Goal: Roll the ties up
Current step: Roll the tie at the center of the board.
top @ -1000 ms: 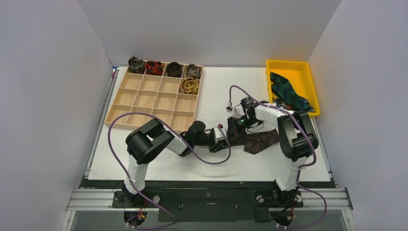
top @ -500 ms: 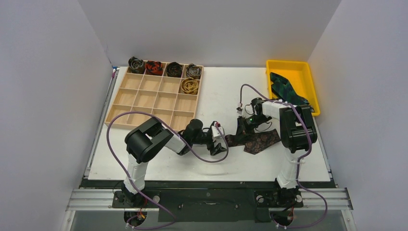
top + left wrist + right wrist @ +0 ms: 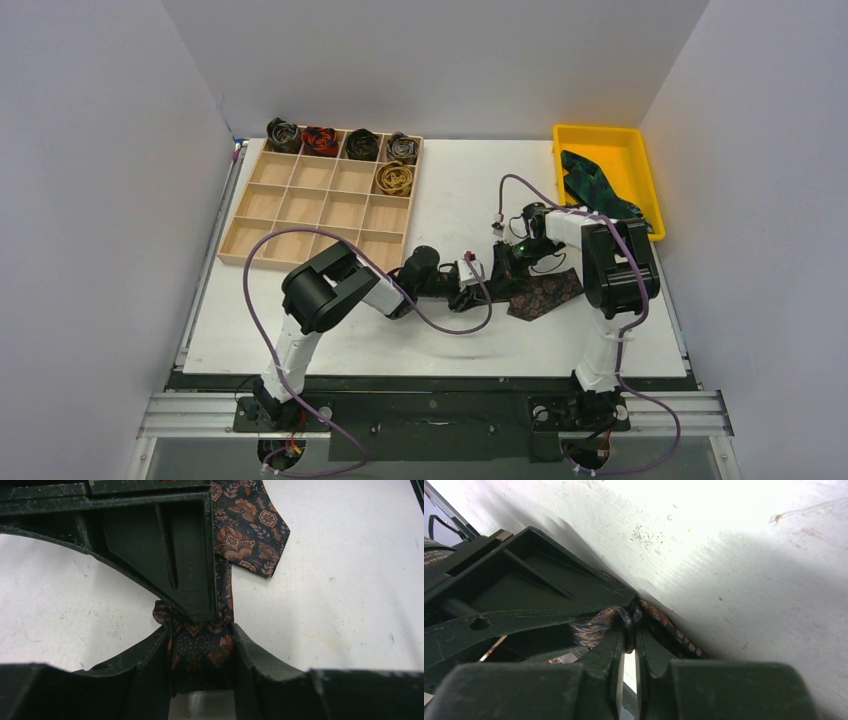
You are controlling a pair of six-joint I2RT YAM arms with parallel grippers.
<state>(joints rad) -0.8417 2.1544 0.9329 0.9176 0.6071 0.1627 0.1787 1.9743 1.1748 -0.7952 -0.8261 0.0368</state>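
Observation:
Next, my left gripper takes a new grip on the roll (image 3: 202, 652) while my right gripper pulls the tie straight, because the wide end lies doubled back close to the roll.
A dark brown-black patterned tie (image 3: 545, 292) lies on the white table, its wide end pointing right. In the left wrist view its wide end (image 3: 250, 525) lies flat, and a bunched, partly rolled narrow part sits between my left fingers. My left gripper (image 3: 478, 292) (image 3: 199, 632) is shut on that bunched part. My right gripper (image 3: 503, 270) (image 3: 629, 630) comes down from above and is pinched shut on a fold of the same tie (image 3: 594, 625), right against the left gripper. A green-blue tie (image 3: 595, 195) lies in the yellow bin.
A wooden grid tray (image 3: 232, 225) stands at the back left, with several rolled ties in its far cells, such as a red one (image 3: 321, 140) and a gold one (image 3: 394, 178). The yellow bin (image 3: 608, 130) stands at the back right. Purple cables loop over the table.
My left gripper has moved right, up to the tie, and closed on its bunched end. My right gripper shifted right a second ago and has held still since.

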